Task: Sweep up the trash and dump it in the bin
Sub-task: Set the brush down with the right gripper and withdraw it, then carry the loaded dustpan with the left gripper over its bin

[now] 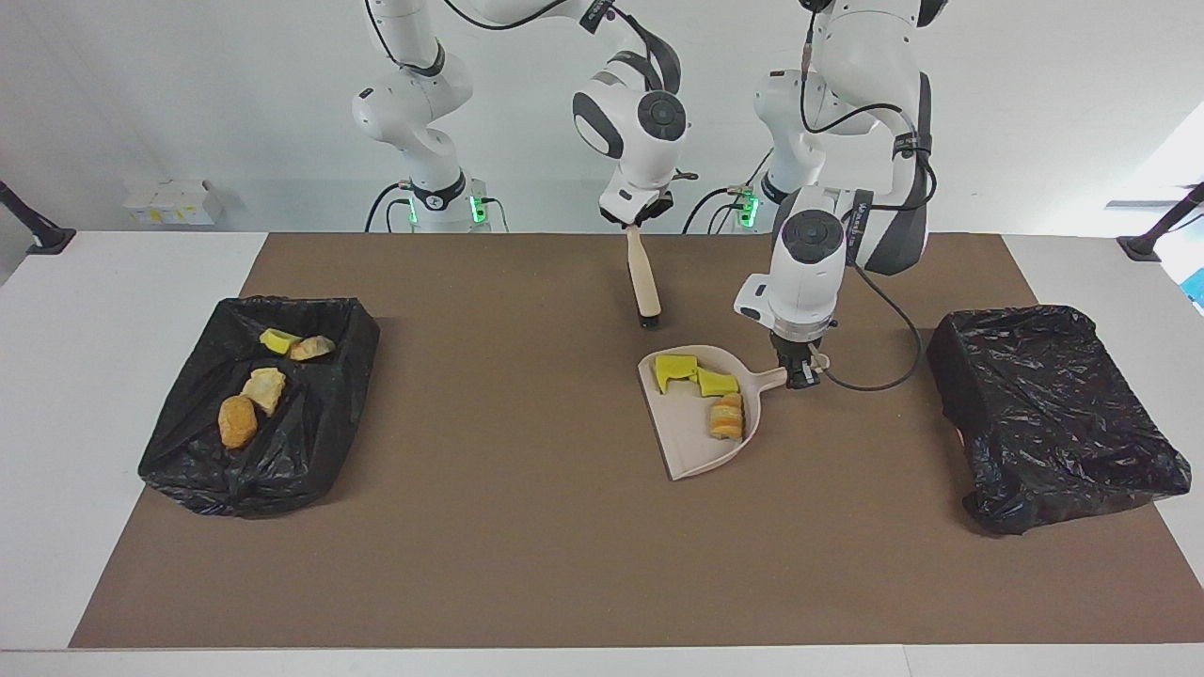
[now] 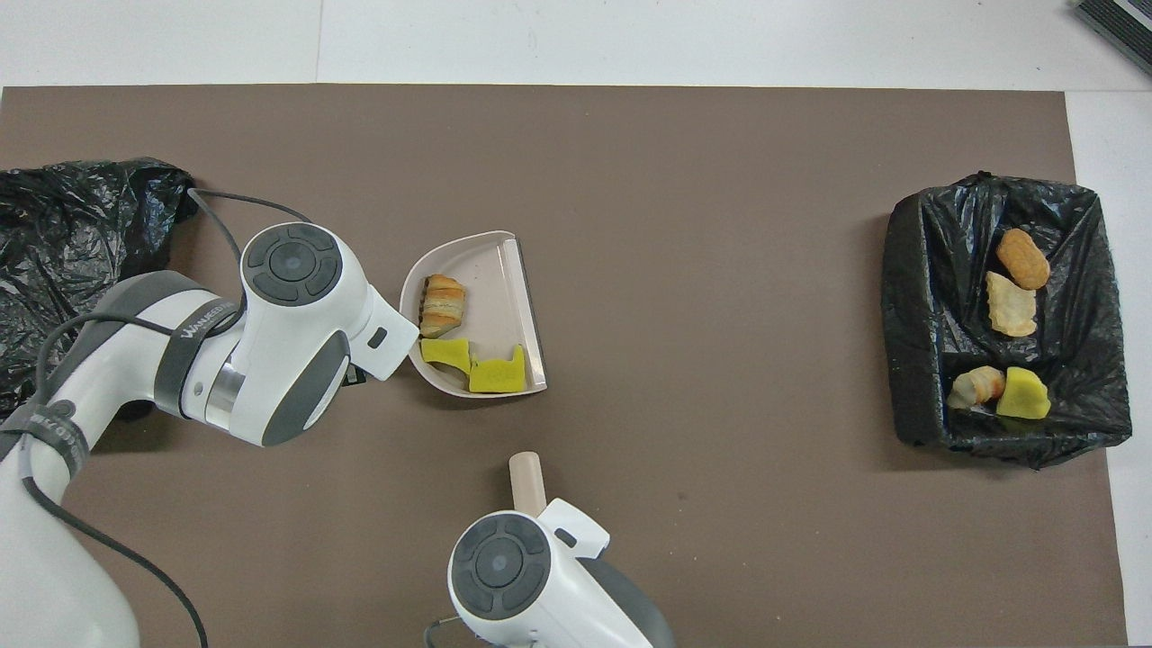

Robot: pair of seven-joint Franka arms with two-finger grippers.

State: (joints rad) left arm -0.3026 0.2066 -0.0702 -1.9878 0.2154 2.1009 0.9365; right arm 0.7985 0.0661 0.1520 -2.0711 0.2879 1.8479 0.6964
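Observation:
Next, I set the beige brush down with my right gripper on the bare brown mat (image 2: pixel 534 485) near the lower corner of the dustpan.
A beige dustpan (image 1: pixel 691 449) (image 2: pixel 490 270) lies mid-mat. It holds three pieces of trash: two yellow foam chunks (image 1: pixel 675 367) (image 1: pixel 717 383) and a bread-like lump (image 1: pixel 726 417) (image 2: pixel 443 306). My left gripper (image 1: pixel 800 374) is shut on the pan's handle. The right gripper (image 1: pixel 641 224) is shut on the handle of a beige brush (image 1: pixel 645 282) (image 2: pixel 526 481). The brush hangs bristles down over bare mat, clear of the pan. The black-lined bin (image 1: pixel 310 442) (image 2: pixel 918 315) at the right arm's end holds several more trash pieces (image 1: pixel 237 420) (image 2: pixel 1021 394).
A second black-lined bin (image 1: pixel 1053 404) (image 2: pixel 63 243) stands at the left arm's end of the brown mat, with nothing showing in it. The left arm's cable loops over the mat between that bin and the dustpan.

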